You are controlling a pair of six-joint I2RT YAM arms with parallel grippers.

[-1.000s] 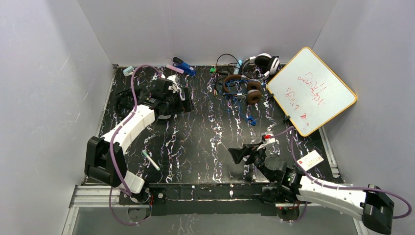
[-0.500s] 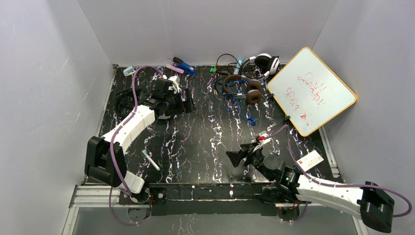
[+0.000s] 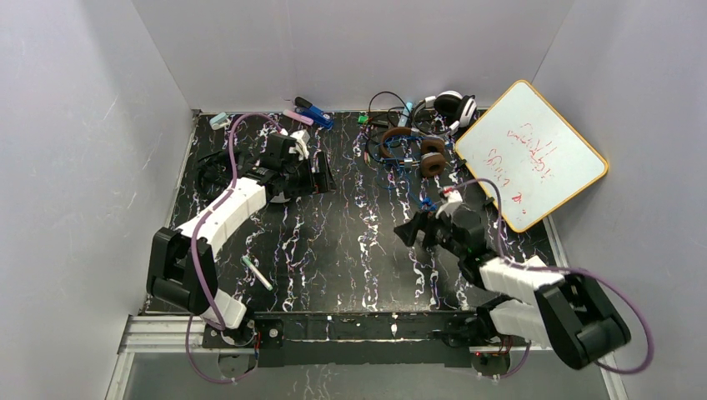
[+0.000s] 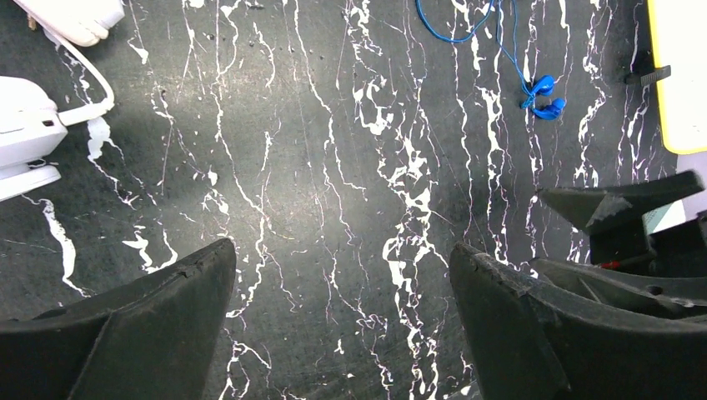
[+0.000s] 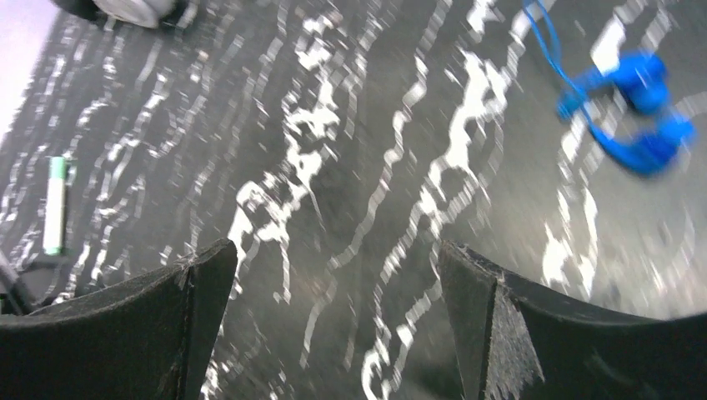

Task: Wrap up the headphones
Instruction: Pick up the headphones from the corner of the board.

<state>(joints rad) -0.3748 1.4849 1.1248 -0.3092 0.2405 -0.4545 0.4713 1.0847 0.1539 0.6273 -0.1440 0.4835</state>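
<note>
I should close my right gripper on the curved headband (image 3: 383,153) of the brown-cupped headphones, opposite the ear cups, where the blue cord crosses it.
The brown-cupped headphones (image 3: 419,152) lie at the back of the table, with white headphones (image 3: 451,105) just behind them. Thin black cords (image 3: 383,102) loop to their left. I cannot make out the all-black set. My left gripper (image 3: 322,177) is open and empty over bare table, left of the headphones. My right gripper (image 3: 407,232) is open and empty, hovering near-side of the headphones, next to blue earbuds (image 3: 428,204). The left wrist view shows other white headphones at its upper left. The left wrist view shows the earbuds (image 4: 544,96) and the right gripper (image 4: 621,218).
A yellow-framed whiteboard (image 3: 530,155) leans at the back right. A blue stapler (image 3: 315,113) and markers lie along the back edge. A green-capped marker (image 3: 257,272) lies near the front left, also in the right wrist view (image 5: 55,204). The earbuds (image 5: 638,117) are blurred there.
My right arm has swung away from the near edge toward the back, bringing its open gripper up beside the blue earbuds. My left gripper has shifted slightly right.
</note>
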